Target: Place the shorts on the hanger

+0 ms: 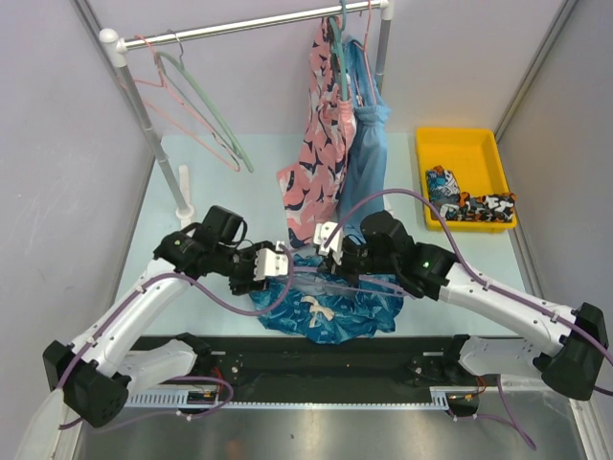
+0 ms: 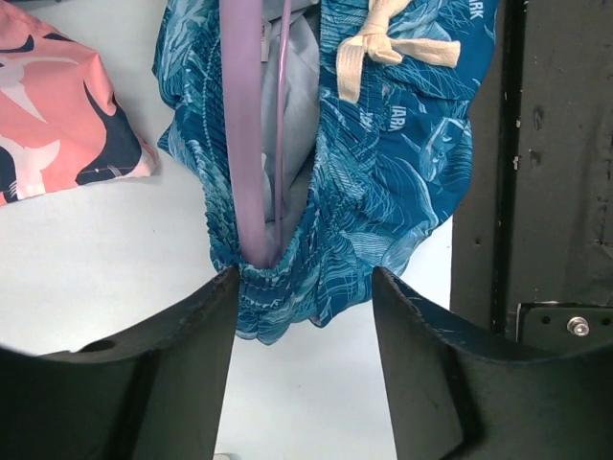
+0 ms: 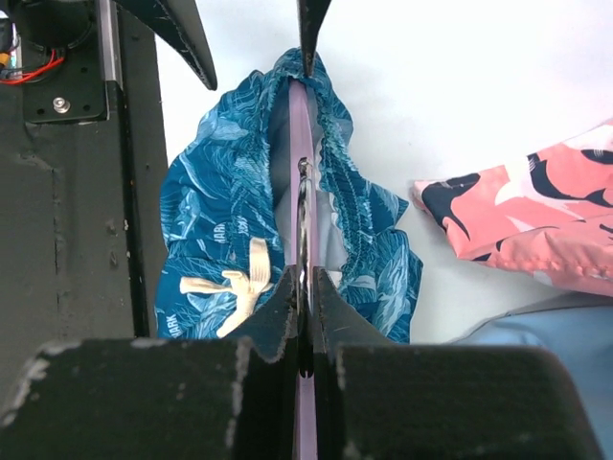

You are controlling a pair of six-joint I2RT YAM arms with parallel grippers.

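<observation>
My left gripper should pinch both together (image 2: 261, 282) before my right gripper leaves the hook, because only my right gripper is holding the hanger's end in the gathered corner.
The blue leaf-print shorts (image 1: 330, 311) with a white drawstring (image 2: 383, 48) lie on the table in front of both arms. The lilac hanger (image 2: 247, 144) runs inside the open waistband, its end tucked into the gathered corner of the shorts (image 2: 287, 297). My left gripper (image 2: 305, 278) is open, its fingers either side of that corner without pinching it; from above, the left gripper (image 1: 283, 273) sits at the shorts' left end. My right gripper (image 3: 304, 287) is shut on the hanger (image 3: 300, 125) at its metal hook, over the middle of the shorts (image 3: 211, 220).
A pink patterned garment (image 1: 316, 163) and a light-blue one (image 1: 369, 153) hang from the rail (image 1: 249, 24) just behind. Green (image 1: 215, 120) and pink (image 1: 172, 105) hangers hang at its left. A yellow tray (image 1: 460, 139) stands at the right. A black base strip (image 1: 316, 359) runs along the near edge.
</observation>
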